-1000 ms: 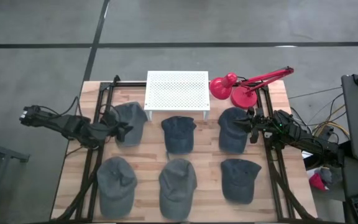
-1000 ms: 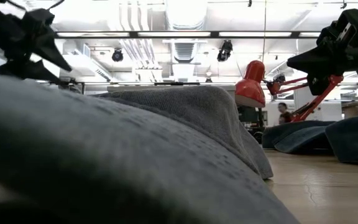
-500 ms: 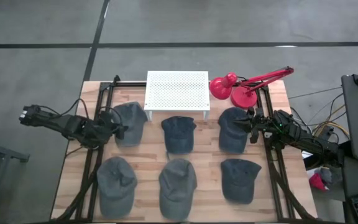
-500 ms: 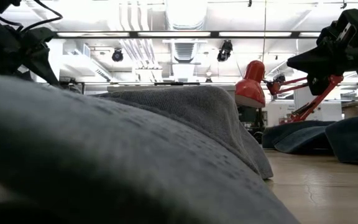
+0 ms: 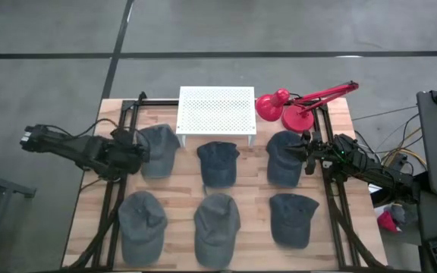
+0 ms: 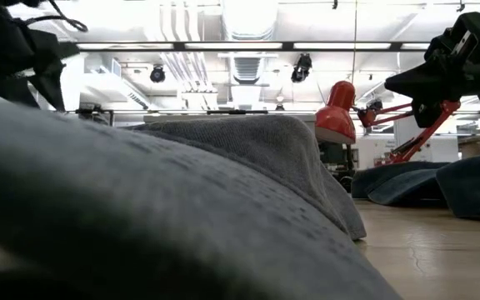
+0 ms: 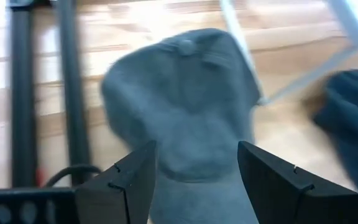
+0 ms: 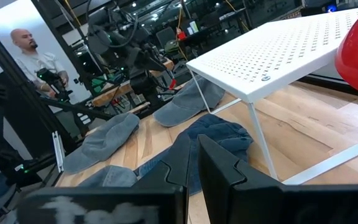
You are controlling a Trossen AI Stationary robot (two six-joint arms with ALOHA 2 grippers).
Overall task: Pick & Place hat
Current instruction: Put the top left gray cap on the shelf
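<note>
The grey hat in the far row is next for my left gripper, which should close on the side of the top near the top button (image 5: pixel 149 136) (image 7: pixel 134 88) of that hat, facing the black rails.
Six hats lie on the wooden table in two rows of three. My left gripper (image 5: pixel 141 149) is open and hovers at the left side of the far-left grey hat (image 5: pixel 160 148). In the left wrist view its fingers (image 7: pixel 120 186) stand on either side of this hat's (image 7: pixel 185 112) brim, and I cannot tell whether they touch it. My right gripper (image 5: pixel 307 155) is shut and empty (image 8: pixel 193 168). It hangs above the right side of the far-right dark hat (image 5: pixel 283 159).
A white perforated rack (image 5: pixel 216 110) stands at the far middle and a red desk lamp (image 5: pixel 294 106) at the far right. A dark blue hat (image 5: pixel 218 161) lies in front of the rack. Three more hats fill the near row (image 5: pixel 217 220). A person (image 8: pixel 33 56) stands beyond the table.
My left gripper has drawn back toward the table's left edge and a little toward the far edge, away from the middle of the far-left grey hat. The hat has stayed where it was.
</note>
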